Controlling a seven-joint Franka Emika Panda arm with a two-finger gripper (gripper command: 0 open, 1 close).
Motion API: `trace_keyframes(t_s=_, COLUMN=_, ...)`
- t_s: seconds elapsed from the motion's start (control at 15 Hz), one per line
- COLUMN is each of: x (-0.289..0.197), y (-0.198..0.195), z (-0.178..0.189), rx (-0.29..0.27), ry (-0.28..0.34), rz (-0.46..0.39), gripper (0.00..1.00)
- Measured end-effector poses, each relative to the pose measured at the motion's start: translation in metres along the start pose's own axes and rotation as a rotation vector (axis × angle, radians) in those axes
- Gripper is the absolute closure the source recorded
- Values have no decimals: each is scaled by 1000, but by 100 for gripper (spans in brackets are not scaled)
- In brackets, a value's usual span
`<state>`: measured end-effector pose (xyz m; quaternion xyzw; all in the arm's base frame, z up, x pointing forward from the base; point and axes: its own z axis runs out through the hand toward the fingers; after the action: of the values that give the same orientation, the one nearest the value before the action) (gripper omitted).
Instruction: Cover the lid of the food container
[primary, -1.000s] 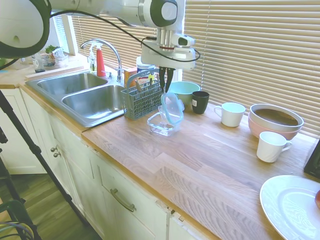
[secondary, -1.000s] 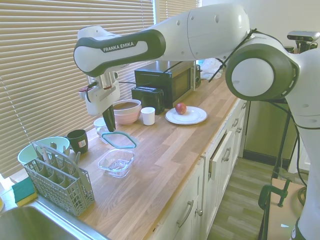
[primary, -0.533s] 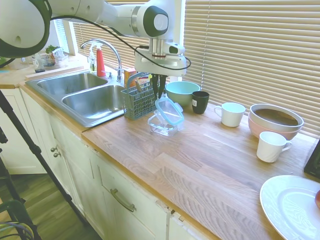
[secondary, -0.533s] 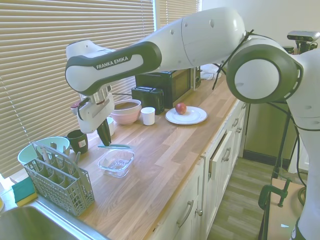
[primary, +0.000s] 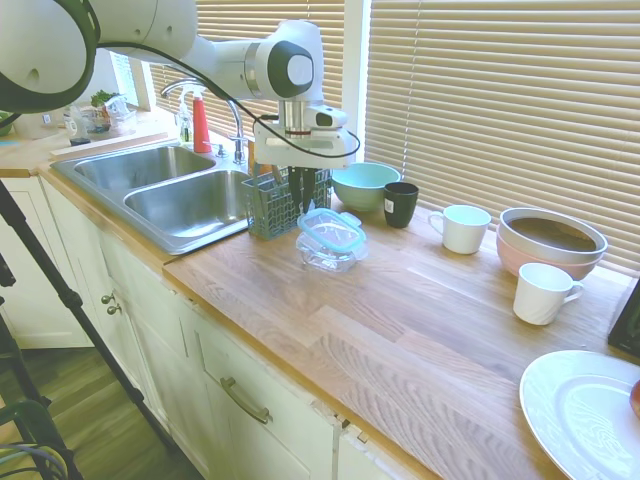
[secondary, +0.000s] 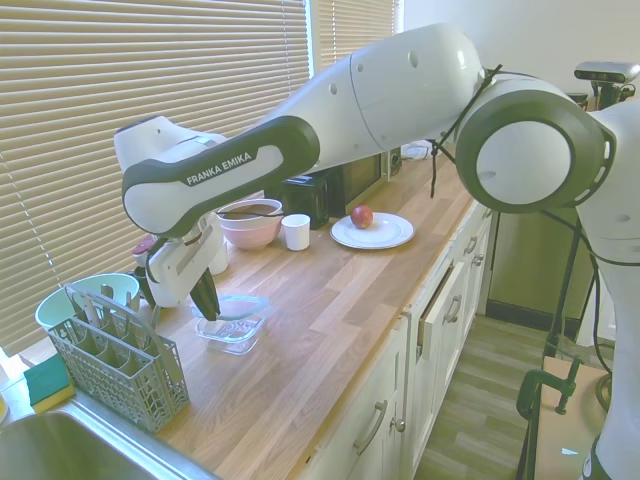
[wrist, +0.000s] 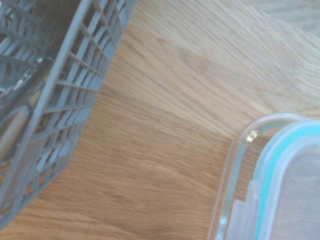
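I should lower the clear lid so it lies flat on the glass rim of the small food container (primary: 354, 240); it's too early to let go.
The clear lid (primary: 333, 227) with its teal rim seal lies almost flat on top of the small clear food container (primary: 328, 256), which stands on the wooden counter. My gripper (primary: 305, 208) reaches down at the lid's sink-side edge, shut on that edge. From the other side, the gripper (secondary: 211, 314) pinches the lid (secondary: 242, 303) just above the container (secondary: 235, 336). Up close, the wrist view shows the lid's teal seal (wrist: 295, 185) sitting over the container's glass rim (wrist: 232, 170).
A grey cutlery basket (primary: 272, 205) stands right behind the gripper, beside the double sink (primary: 165, 190). A light green bowl (primary: 365, 185), black cup (primary: 401, 203), white mugs (primary: 462, 228), a pink bowl (primary: 552, 240) and a white plate (primary: 585, 410) line the counter toward the right.
The gripper has come down and toward the basket, tipping the lid from steeply tilted to nearly flat on the container.
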<state>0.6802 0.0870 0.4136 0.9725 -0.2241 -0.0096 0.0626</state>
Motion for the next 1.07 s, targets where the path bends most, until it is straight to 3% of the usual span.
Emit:
trace_keyframes(t_s=0.67, x=1, y=9, z=32, rx=-32, ry=9, rz=-3, gripper=100)
trace_keyframes(t_s=1.07, x=6, y=13, z=34, rx=-18, ry=16, rz=18, gripper=100)
